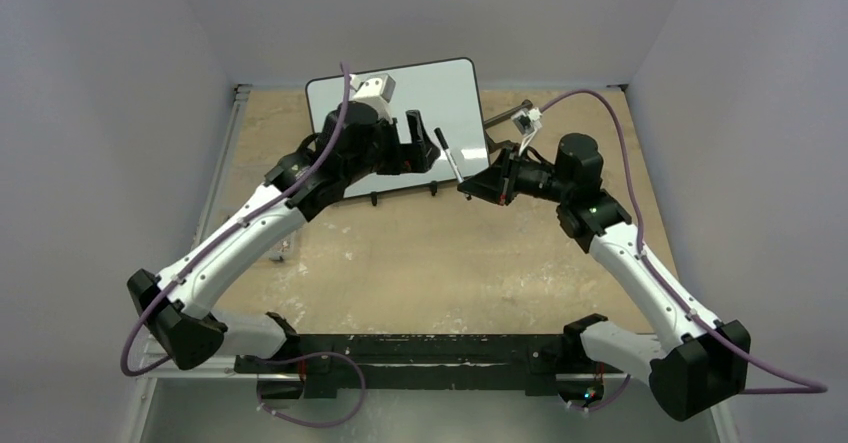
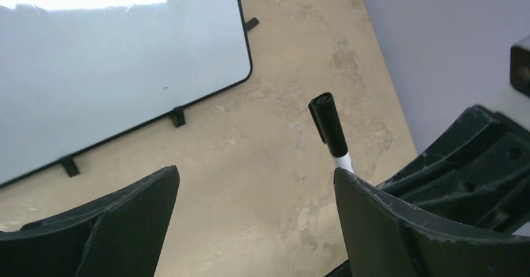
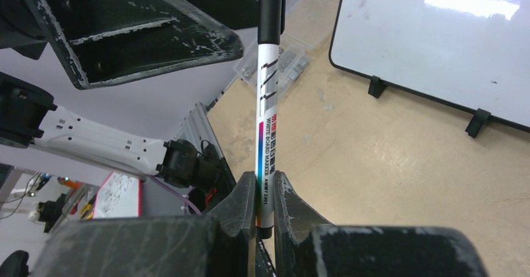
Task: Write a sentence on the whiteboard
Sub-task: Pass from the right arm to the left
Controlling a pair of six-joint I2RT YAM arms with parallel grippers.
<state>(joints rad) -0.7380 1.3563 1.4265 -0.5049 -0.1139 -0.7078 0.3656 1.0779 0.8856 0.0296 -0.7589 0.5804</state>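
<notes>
The robot's right gripper holds the marker's lower end, far from the black cap, so the left gripper should take the cap [image 1: 442,140] while the right gripper regrips closer.
The whiteboard [image 1: 420,93] stands tilted on small black feet at the back of the table; it also shows in the wrist views [image 2: 112,58] [image 3: 437,39]. Its visible face is plain white, with no sentence written on it. My right gripper [image 3: 265,192] is shut on the lower end of a white board marker [image 3: 265,120] with its black cap [image 2: 328,124] on, held upright in front of the board's right corner. My left gripper [image 2: 256,183] stands wide open just left of the marker [image 1: 448,155], holding nothing. The left arm hides the board's lower left part from above.
A clear plastic box [image 3: 281,61] lies on the tan table [image 1: 420,253] near the board. A metal rail [image 1: 225,163] runs along the table's left edge, and walls close in at the back and sides. A dark rod [image 1: 505,118] sits behind the board's right side.
</notes>
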